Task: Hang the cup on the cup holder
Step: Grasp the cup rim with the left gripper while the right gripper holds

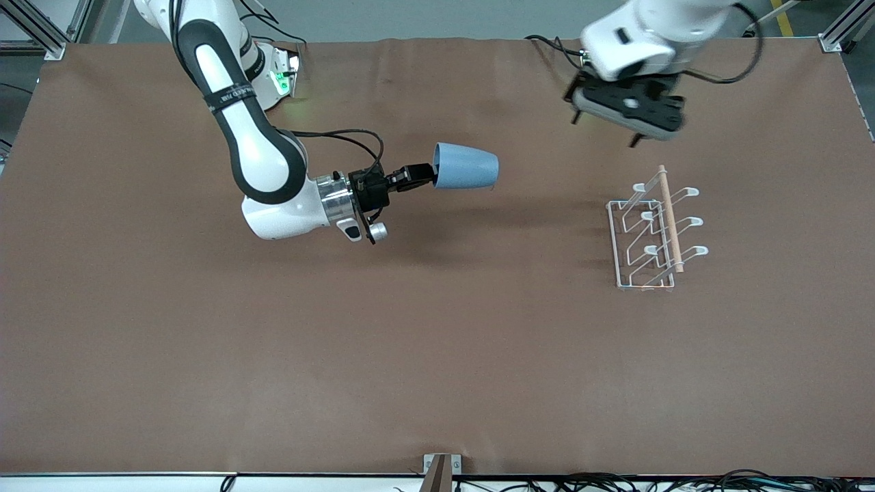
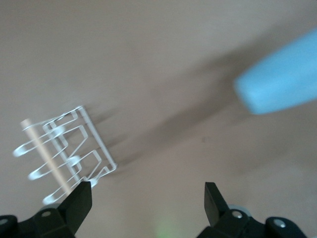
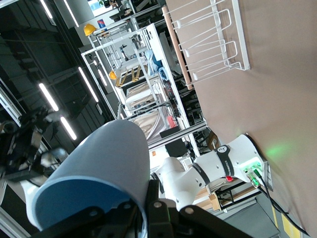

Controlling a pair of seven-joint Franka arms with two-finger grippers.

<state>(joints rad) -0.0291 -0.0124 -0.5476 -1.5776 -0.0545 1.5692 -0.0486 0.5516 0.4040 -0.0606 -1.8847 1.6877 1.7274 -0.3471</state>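
Observation:
The robot's left gripper should next grab the light blue cup around the lower half of its body (image 1: 476,168) (image 2: 281,78), because the right gripper holds the cup's rim.
My right gripper (image 1: 429,172) is shut on the rim wall of the light blue cup (image 1: 466,167). It holds the cup on its side in the air over the middle of the table, base pointing toward the cup holder (image 1: 655,229). The cup takes up the lower left part of the right wrist view (image 3: 94,173), one finger inside the rim and one outside. The cup holder is a white wire rack with a wooden rod, standing toward the left arm's end of the table; it also shows in the left wrist view (image 2: 64,153) and the right wrist view (image 3: 208,42). My left gripper (image 2: 147,203) is open and empty, above the table near the rack.
The brown table cloth (image 1: 437,355) covers the whole table. A metal bracket (image 1: 441,471) sits at the table edge nearest the front camera. The blue cup shows blurred in the left wrist view (image 2: 280,79).

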